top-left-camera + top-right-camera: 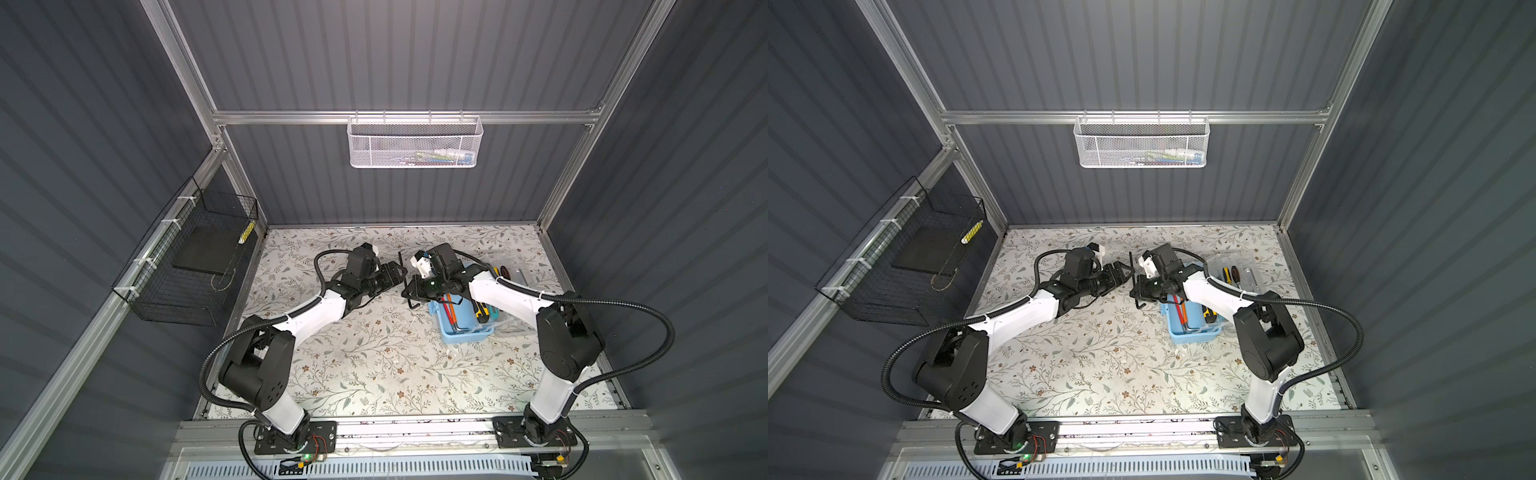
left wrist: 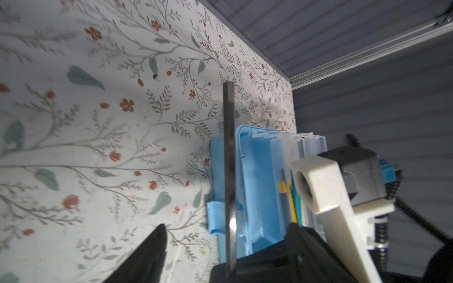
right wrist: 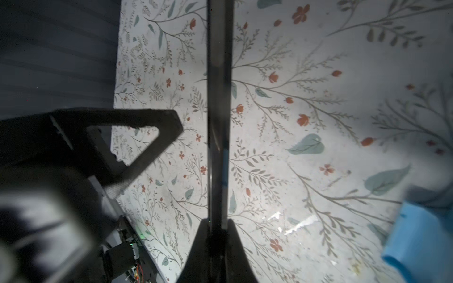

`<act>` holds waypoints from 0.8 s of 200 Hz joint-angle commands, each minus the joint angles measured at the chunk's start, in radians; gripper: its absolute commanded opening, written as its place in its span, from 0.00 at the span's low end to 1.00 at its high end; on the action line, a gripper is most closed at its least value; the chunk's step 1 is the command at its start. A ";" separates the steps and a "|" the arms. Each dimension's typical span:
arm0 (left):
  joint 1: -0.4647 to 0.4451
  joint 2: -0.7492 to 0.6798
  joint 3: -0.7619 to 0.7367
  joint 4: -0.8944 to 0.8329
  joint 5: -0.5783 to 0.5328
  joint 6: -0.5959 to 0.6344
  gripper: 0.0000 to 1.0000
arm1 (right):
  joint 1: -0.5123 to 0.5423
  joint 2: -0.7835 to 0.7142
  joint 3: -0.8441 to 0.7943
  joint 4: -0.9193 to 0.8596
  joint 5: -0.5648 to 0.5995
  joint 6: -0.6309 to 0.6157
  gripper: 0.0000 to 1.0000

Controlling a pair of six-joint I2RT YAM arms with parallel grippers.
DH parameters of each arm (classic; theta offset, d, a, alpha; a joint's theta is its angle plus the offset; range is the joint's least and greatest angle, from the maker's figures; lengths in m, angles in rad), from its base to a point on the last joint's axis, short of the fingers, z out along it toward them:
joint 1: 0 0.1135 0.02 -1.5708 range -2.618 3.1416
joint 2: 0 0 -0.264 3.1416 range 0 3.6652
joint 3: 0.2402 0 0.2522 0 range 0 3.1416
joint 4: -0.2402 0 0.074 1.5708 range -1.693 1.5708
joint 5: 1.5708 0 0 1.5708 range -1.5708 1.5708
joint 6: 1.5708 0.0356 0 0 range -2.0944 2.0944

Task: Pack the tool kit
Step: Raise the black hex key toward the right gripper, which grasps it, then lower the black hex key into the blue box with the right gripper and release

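Observation:
Next, my right gripper puts the long black hex key down in the light blue tool box [image 1: 443, 312] beside the red tool.
A long black hex key [image 1: 402, 266] [image 1: 1132, 266] hangs above the floral table between my two grippers in both top views. My right gripper [image 1: 409, 289] [image 3: 218, 224] is shut on it; the key [image 3: 218, 110] runs straight out from between the pinched fingertips. My left gripper [image 1: 398, 272] [image 2: 227, 226] stands open, its fingers either side of the key [image 2: 229, 147] without touching it. The light blue tool box [image 1: 465, 334] [image 1: 1192, 334] [image 2: 257, 171] sits open under my right arm, holding a red hex key, a smaller hex key and utility knives.
Loose tools [image 1: 509, 270] lie on clear plastic at the back right, beside the box. A white mesh basket [image 1: 415, 143] hangs on the back wall and a black wire basket [image 1: 191, 266] on the left wall. One box corner [image 3: 421, 240] shows in the right wrist view.

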 commanded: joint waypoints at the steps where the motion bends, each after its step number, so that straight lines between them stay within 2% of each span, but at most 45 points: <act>1: 0.000 -0.064 -0.003 -0.124 -0.088 0.060 0.94 | -0.022 -0.065 0.041 -0.150 0.136 -0.075 0.00; 32: 0.016 -0.085 -0.013 -0.224 -0.140 0.097 0.97 | -0.059 -0.113 0.031 -0.258 0.241 -0.118 0.00; 94: 0.044 -0.095 -0.042 -0.257 -0.152 0.114 0.97 | -0.105 -0.145 -0.008 -0.363 0.395 -0.156 0.02; 160: 0.047 -0.069 -0.039 -0.261 -0.141 0.116 0.97 | -0.089 -0.049 0.027 -0.454 0.491 -0.163 0.03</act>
